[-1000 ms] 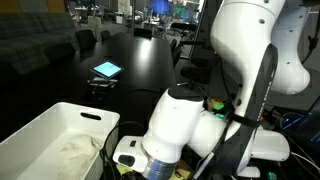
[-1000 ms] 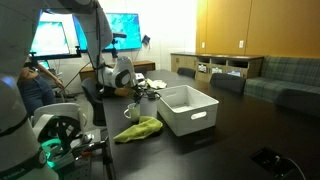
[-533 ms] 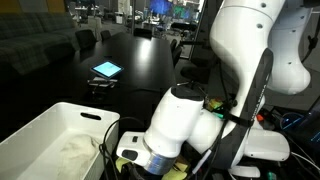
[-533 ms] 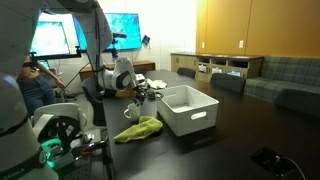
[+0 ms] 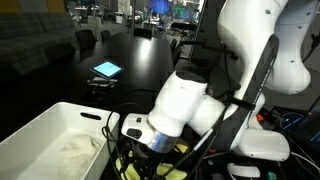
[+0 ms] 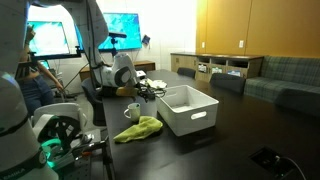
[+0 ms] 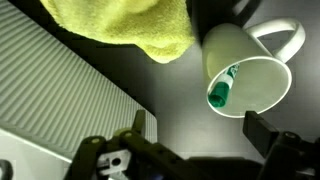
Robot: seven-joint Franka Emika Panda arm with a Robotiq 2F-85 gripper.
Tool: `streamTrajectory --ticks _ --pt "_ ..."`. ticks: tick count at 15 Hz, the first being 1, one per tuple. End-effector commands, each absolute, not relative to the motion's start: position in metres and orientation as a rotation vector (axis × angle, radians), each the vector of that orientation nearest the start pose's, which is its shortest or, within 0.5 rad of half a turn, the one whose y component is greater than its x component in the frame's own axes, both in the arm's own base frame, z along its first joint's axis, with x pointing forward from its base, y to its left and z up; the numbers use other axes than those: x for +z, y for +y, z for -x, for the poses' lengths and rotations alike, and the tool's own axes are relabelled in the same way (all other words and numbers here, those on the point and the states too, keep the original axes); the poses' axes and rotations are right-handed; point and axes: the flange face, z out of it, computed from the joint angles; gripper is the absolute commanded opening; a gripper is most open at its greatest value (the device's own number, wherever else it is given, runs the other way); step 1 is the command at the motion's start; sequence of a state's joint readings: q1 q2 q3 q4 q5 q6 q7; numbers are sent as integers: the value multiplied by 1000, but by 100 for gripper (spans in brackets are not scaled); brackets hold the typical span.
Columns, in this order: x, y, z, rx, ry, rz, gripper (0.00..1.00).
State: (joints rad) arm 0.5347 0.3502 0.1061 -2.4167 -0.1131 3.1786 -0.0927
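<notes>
My gripper is about to close on the middle of the bunched yellow-green cloth (image 5: 152,170) (image 7: 128,14), which is lying next to the white mug.
In the wrist view my gripper (image 7: 200,128) stands open with nothing between its fingers, hovering over the dark tabletop. Just beyond its right finger (image 7: 262,130) stands a white mug (image 7: 262,62) with a green marker (image 7: 221,92) inside it. A yellow-green cloth (image 7: 130,25) lies bunched next to the mug. In an exterior view the gripper (image 6: 145,95) hangs a little above the mug (image 6: 131,112), with the cloth (image 6: 140,128) in front.
A white plastic bin (image 6: 188,108) stands right beside the cloth and mug; its ribbed wall (image 7: 50,90) fills the left of the wrist view. A lit tablet (image 5: 106,70) lies farther off on the black table (image 5: 150,55). Chairs and sofas ring the room.
The arm's wrist has lifted and swung up from the table by the bin. The jaws have come apart and hold nothing.
</notes>
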Motion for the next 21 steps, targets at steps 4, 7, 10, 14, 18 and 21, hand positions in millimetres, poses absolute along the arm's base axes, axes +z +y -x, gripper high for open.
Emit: streamTrajectory --ticks 4,7,10,14,18,21 --pt "275 279 -431 -356 -1156 2869 100" --pt "274 268 -452 -145 -1075 2930 100" --pt "260 250 -470 41 -998 2969 100" --pt "226 225 -483 211 -884 2960 100" --pt "186 205 -474 349 -795 2948 100" --pt "160 196 -461 441 -788 2941 100"
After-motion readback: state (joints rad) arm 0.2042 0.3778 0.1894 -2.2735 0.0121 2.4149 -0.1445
